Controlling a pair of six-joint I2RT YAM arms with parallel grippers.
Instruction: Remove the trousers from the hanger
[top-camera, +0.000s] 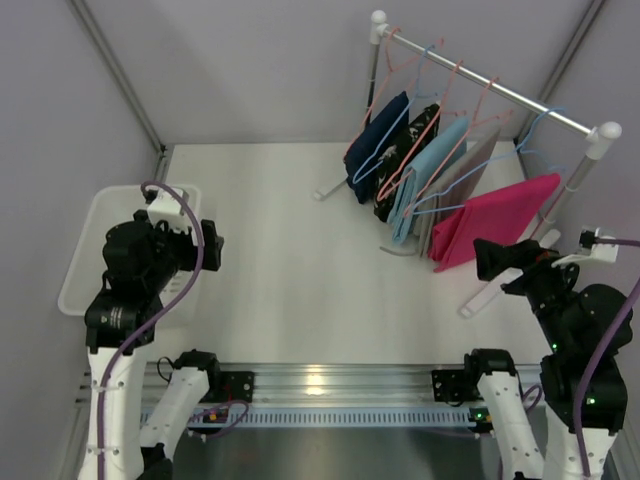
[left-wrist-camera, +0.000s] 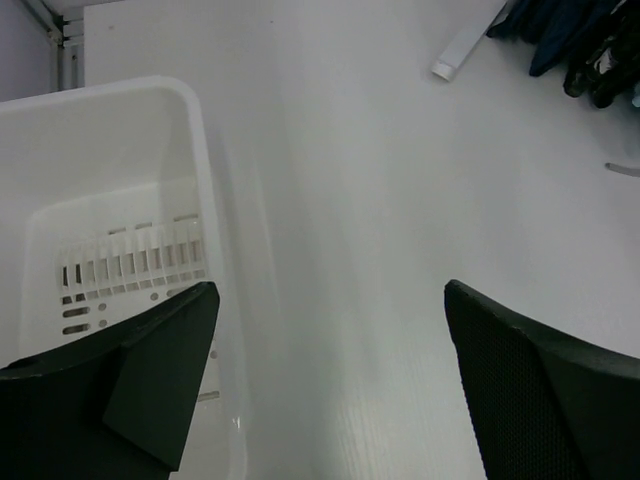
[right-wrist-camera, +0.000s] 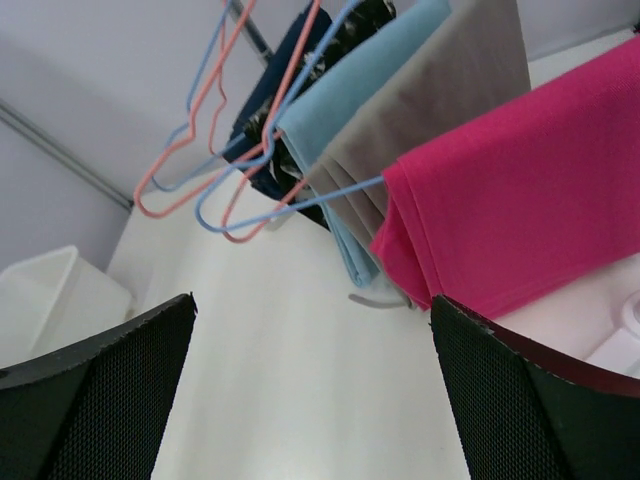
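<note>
The robot's right gripper needs to next move to the near sloping arm (top-camera: 484, 165) (right-wrist-camera: 320, 47) of the light-blue hanger that holds the magenta trousers and close there, below the hanger's hook.
The magenta trousers (top-camera: 497, 218) (right-wrist-camera: 530, 200) hang folded over a thin light-blue wire hanger (top-camera: 537, 128) (right-wrist-camera: 340, 195) at the right end of the rack's rail. My right gripper (top-camera: 492, 260) (right-wrist-camera: 312, 300) is open and empty, just in front of and below the trousers' lower edge, not touching them. My left gripper (top-camera: 213, 245) (left-wrist-camera: 330, 290) is open and empty too, far to the left, hovering by the white basket. In the top view the hanger's lower bar is partly hidden inside the fold, with its left part sticking out.
A white basket (top-camera: 90, 230) (left-wrist-camera: 190, 110) stands at the left edge. The rail (top-camera: 500, 90) also holds navy (top-camera: 378, 150), dark patterned (top-camera: 405, 170), light-blue (top-camera: 432, 165) and grey (top-camera: 462, 178) trousers on blue and salmon-pink hangers. The rack's white foot (top-camera: 485, 295) lies near my right gripper.
</note>
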